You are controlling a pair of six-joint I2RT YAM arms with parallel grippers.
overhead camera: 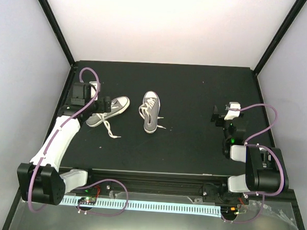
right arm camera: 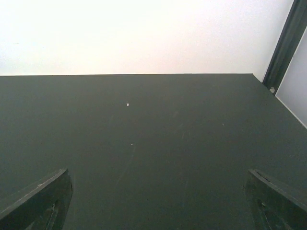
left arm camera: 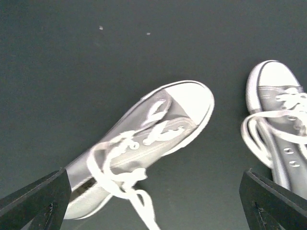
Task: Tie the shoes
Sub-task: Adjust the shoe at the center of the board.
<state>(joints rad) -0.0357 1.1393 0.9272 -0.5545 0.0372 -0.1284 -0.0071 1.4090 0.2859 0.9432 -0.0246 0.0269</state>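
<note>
Next, I move my left gripper to the upright grey shoe's heel (overhead camera: 150, 129), opposite its white toe cap, and close it there.
Two small grey sneakers with white toe caps and white laces lie on the black table. The left shoe (overhead camera: 112, 110) stands upright on its sole, toe to the upper right, its laces (overhead camera: 108, 128) trailing loose toward me. In the left wrist view this shoe (left arm camera: 158, 134) sits between the fingers, with a loose lace tangle (left arm camera: 122, 179). The right shoe (overhead camera: 150, 110) stands upright, toe away, laces loose; its toe also shows in the left wrist view (left arm camera: 280, 115). My left gripper (overhead camera: 108, 105) (left arm camera: 153, 196) hovers open over the left shoe. My right gripper (overhead camera: 217, 116) (right arm camera: 156, 196) is open and empty, far right.
The black table (overhead camera: 193, 143) is framed by black posts and white walls. The right wrist view shows only bare table (right arm camera: 153, 143) up to the back wall and a corner post (right arm camera: 283, 43).
</note>
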